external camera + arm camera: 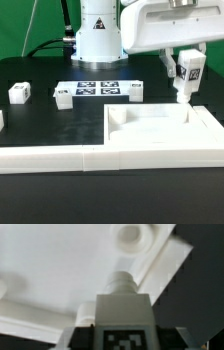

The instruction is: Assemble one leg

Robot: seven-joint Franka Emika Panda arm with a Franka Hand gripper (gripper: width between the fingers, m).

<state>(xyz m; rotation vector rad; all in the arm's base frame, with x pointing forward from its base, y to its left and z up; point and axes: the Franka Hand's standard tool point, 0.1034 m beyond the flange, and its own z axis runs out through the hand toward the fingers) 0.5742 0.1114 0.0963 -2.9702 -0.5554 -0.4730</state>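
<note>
The leg, now held above the panel's far corner, will be let go upright by my gripper in the panel's near corner [201, 131] [86, 311] by the front side, farthest from the loose legs.
My gripper [187, 70] is shut on a leg [188, 72], a small white oblong block with a black-and-white tag. It holds the leg upright above the near right corner of the large white tray-shaped panel [150, 135]. In the wrist view the held leg [122, 308] fills the middle, its screw tip pointing down beside the panel's corner hole [132, 236]. Further loose legs lie on the black table: one [20, 93] at the exterior view's left, one [64, 96] beside the marker board, one [137, 90] past it.
The marker board [100, 88] lies flat at the back in front of the arm's white base [98, 40]. A long white wall [60, 158] runs along the table's front edge. Another white part [2, 120] sits at the exterior view's left edge.
</note>
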